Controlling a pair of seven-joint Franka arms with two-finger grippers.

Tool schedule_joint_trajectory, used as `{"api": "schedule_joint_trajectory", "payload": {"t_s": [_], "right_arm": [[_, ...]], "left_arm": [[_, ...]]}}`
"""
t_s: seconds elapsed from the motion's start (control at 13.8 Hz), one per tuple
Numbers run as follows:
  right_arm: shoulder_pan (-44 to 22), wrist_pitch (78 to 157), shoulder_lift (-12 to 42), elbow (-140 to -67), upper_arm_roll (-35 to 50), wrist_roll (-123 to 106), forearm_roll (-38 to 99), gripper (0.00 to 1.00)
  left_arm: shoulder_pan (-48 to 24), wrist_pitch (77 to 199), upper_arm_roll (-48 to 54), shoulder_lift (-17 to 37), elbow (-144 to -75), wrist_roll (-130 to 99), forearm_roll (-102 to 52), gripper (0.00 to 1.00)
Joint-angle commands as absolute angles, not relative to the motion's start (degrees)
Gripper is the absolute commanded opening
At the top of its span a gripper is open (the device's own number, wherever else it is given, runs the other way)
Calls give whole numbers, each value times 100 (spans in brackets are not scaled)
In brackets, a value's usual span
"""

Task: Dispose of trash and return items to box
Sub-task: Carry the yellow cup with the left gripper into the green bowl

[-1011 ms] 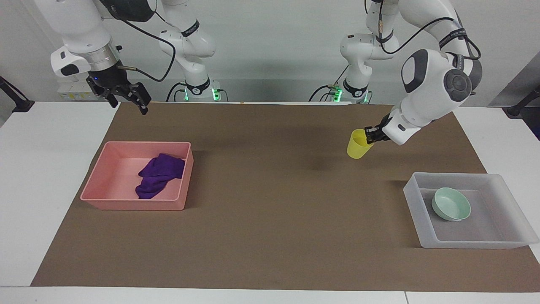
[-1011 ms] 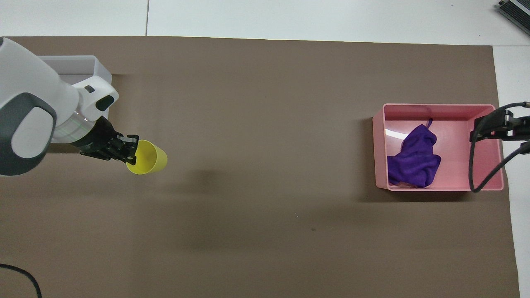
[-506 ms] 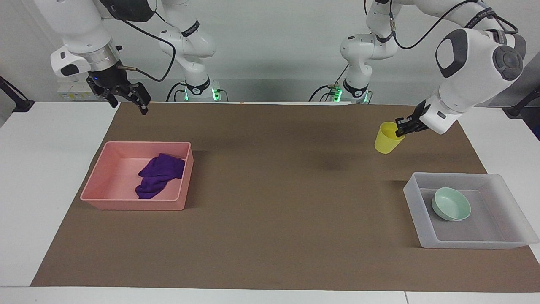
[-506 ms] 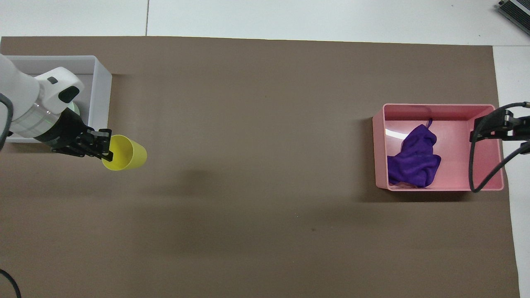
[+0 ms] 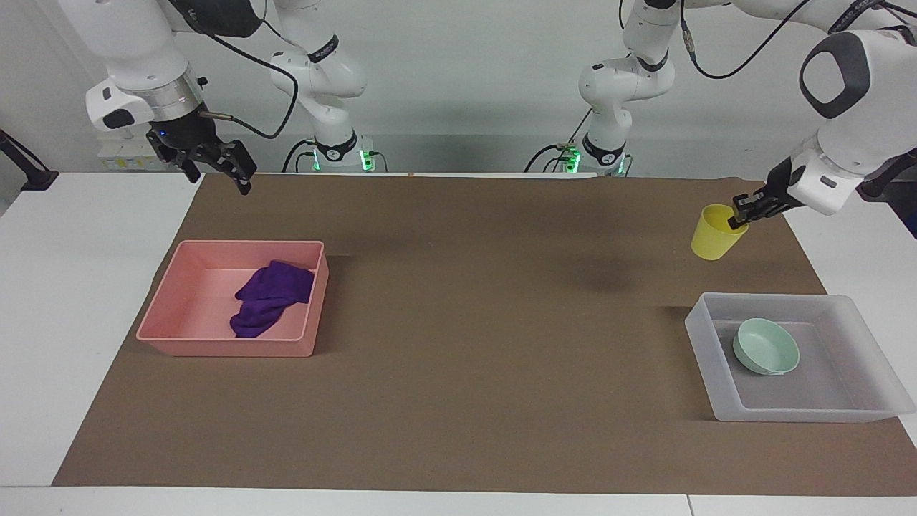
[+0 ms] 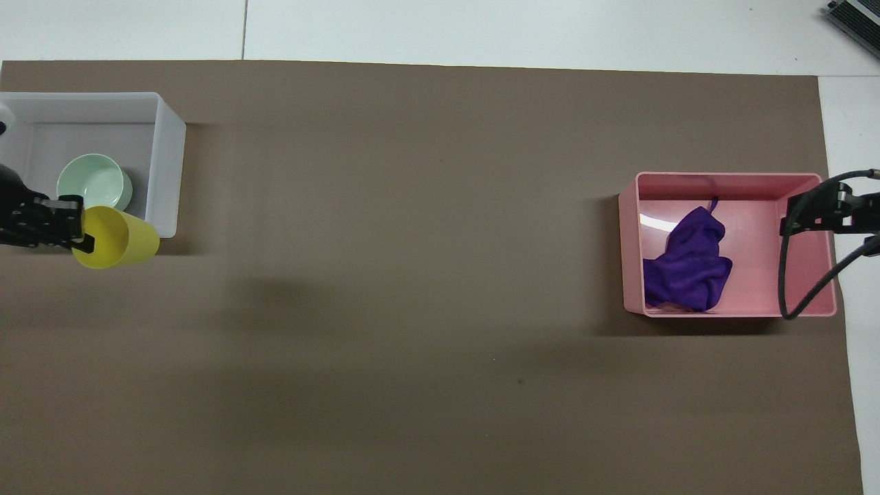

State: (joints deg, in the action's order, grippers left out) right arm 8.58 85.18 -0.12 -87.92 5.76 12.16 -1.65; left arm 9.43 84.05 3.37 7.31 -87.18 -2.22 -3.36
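Note:
I should let go of the yellow cup with my left gripper inside the mint-green bowl (image 6: 94, 190) in the translucent box. The cup hangs at the box's edge now.
My left gripper (image 5: 736, 218) is shut on the rim of the yellow cup (image 5: 713, 234) and holds it in the air over the mat, at the robots' side of the translucent box (image 5: 802, 414). In the overhead view the cup (image 6: 120, 238) and left gripper (image 6: 80, 234) hang at the box's (image 6: 172, 172) edge. The mint-green bowl (image 5: 765, 347) sits in the box and also shows in the overhead view (image 6: 94, 182). The purple rag (image 5: 272, 297) lies in the pink tray (image 5: 229, 347). My right gripper (image 5: 215, 163) waits open and raised near that tray.
A brown mat (image 5: 458, 358) covers the table's middle, with white tabletop around it. In the overhead view the rag (image 6: 687, 265) lies in the pink tray (image 6: 722, 185) at the right arm's end, with the right gripper (image 6: 818, 206) and its cable over the tray's edge.
My left gripper has carried the yellow cup toward the left arm's end of the table, up to the translucent box. The right arm has not moved.

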Motion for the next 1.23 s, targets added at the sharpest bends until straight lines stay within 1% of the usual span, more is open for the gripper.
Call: {"api": "schedule_joint_trajectory", "payload": {"t_s": [0.0, 0.36, 1.16], "right_arm": [[905, 8420, -35, -8807, 598, 1063, -88, 100], [914, 8420, -35, -8807, 598, 1063, -88, 100], [905, 8420, -35, -8807, 598, 1063, -88, 100]], "left_arm": [[1168, 8882, 378, 1063, -8385, -106, -62, 0], [1503, 9992, 343, 1476, -8385, -88, 53, 0], [1591, 10985, 334, 2372, -8411, -97, 220, 0]]}}
